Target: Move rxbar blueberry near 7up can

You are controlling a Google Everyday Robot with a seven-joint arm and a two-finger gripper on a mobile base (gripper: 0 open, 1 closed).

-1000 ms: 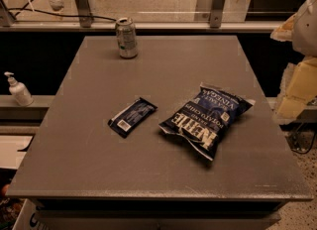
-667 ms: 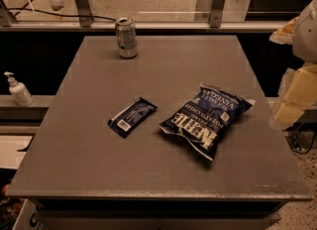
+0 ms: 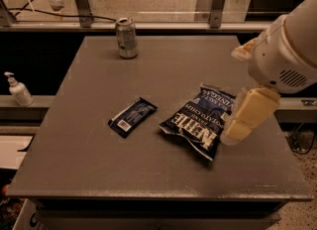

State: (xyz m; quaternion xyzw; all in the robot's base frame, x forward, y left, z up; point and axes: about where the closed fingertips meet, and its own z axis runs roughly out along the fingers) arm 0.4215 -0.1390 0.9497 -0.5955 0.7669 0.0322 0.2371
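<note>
Next, I close my gripper on the far end (image 3: pixel 147 106) of the rxbar blueberry, which is the end that lies closer to the chip bag.
The rxbar blueberry (image 3: pixel 132 117) is a small flat dark blue wrapper with a white label patch. It lies flat left of the table's middle. The 7up can (image 3: pixel 127 37) stands upright near the table's far edge, well behind the bar. My gripper (image 3: pixel 241 125) hangs from the white arm (image 3: pixel 287 50) at the right. It hovers over the right end of the chip bag, far to the right of the bar. It holds nothing that I can see.
A large dark blue Kettle chip bag (image 3: pixel 198 120) lies right of the bar. The grey table (image 3: pixel 99 164) has edges on all sides. A white pump bottle (image 3: pixel 19 90) stands on a ledge to the left. A railing with glass runs behind the table.
The arm and gripper have moved left, in over the table's right side, and now hang above the chip bag's right end. The bar, can and bag have not moved.
</note>
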